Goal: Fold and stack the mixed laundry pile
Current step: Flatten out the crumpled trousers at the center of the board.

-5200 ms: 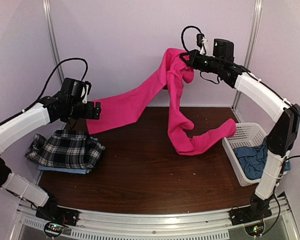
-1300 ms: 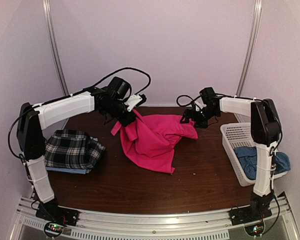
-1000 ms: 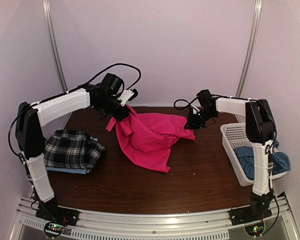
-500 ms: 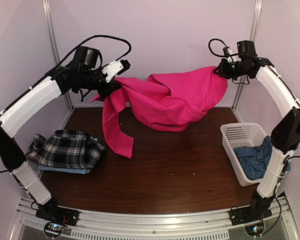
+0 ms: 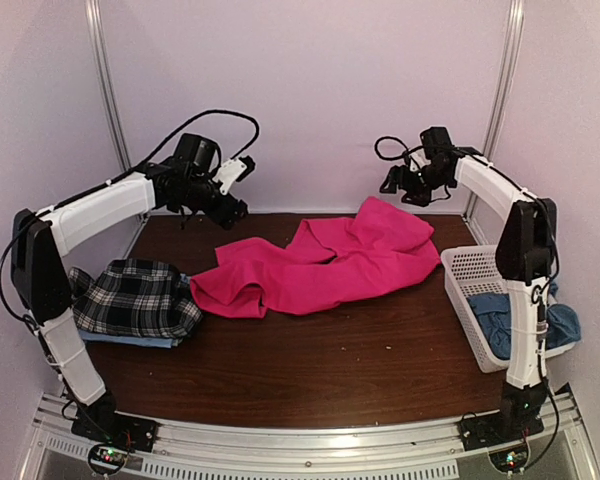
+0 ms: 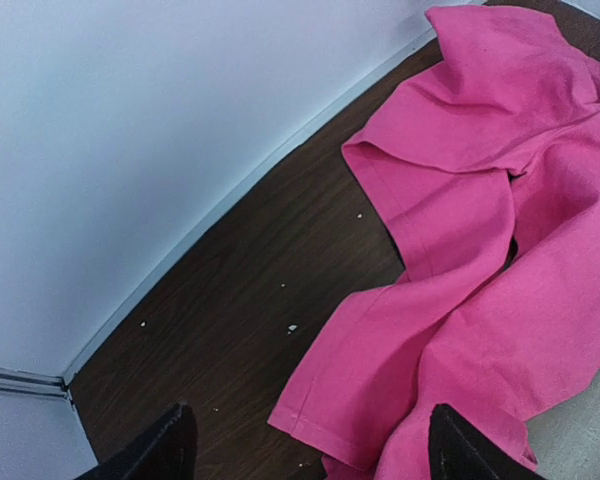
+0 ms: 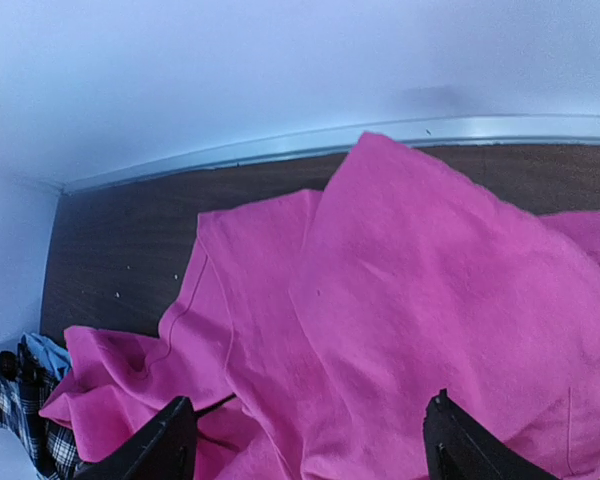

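The hot-pink trousers have the raised fold [image 5: 219, 273] [image 6: 392, 462] at their end nearest the folded plaid shirt, and my left gripper will close on it there.
The hot-pink trousers [image 5: 320, 262] lie crumpled and spread across the back middle of the table, held by nothing. My left gripper [image 5: 235, 200] hovers open above their left end; in the left wrist view the left gripper [image 6: 315, 450] has only the trousers [image 6: 480, 250] and bare wood far below it. My right gripper [image 5: 395, 185] hangs open above their right end, and the right gripper [image 7: 310, 440] looks down on the pink cloth [image 7: 430, 300]. The folded plaid shirt [image 5: 135, 298] rests on a light blue shirt [image 5: 145, 340] at the left. A duller blue cloth [image 5: 510, 320] lies in the basket.
The white lattice basket [image 5: 480, 270] stands at the table's right edge. The back wall runs close behind both grippers. A metal upright [image 5: 105, 90] stands at the back left and another upright [image 5: 505, 90] at the back right. Brown table top [image 5: 310, 360] shows in front.
Both grippers have opened and let go of the pink trousers, which fell from the air onto the table. The right arm has come lower and the left has moved inward.
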